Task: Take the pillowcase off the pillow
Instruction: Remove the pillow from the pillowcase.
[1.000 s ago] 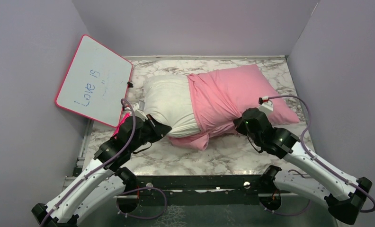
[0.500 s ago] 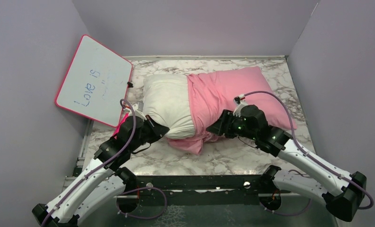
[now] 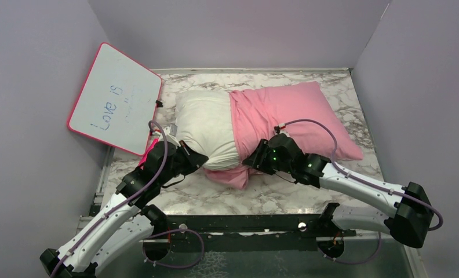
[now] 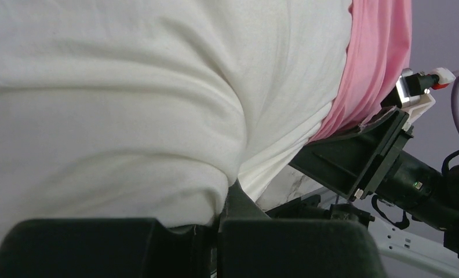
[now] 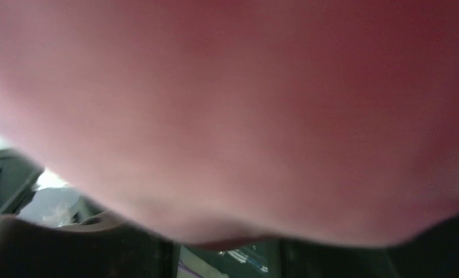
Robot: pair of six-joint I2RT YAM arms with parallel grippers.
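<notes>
Bunched folds still wrap the pillow's middle while my right gripper is at the pillowcase's front edge, so it should open and pinch those folds on top point(image 3: 250, 125).
The white pillow point(image 3: 206, 124) lies across the marble table, and the pink pillowcase point(image 3: 291, 113) covers its right part. A fold of pink fabric point(image 3: 230, 175) bunches under the front edge. My left gripper point(image 3: 200, 160) is shut on the pillow's near left corner. The left wrist view shows white pillow cloth point(image 4: 128, 87) pinched at my left gripper point(image 4: 227, 211), with the pillowcase point(image 4: 378, 63) at the right. My right gripper point(image 3: 252, 161) stands open against the pillowcase's open edge at the front. In the right wrist view blurred pillowcase fabric point(image 5: 244, 110) lies over my right gripper point(image 5: 227, 255), whose jaws stand apart.
A pink-framed whiteboard point(image 3: 116, 98) leans against the left wall, close to the pillow's left end. Grey walls close in the table point(image 3: 337, 78) on three sides. A dark metal rail point(image 3: 244, 223) runs along the near edge between the arm bases.
My right gripper has opened, let go of the pillowcase, and moved left along the front edge to the bunched fabric. The left gripper and pillow have stayed put.
</notes>
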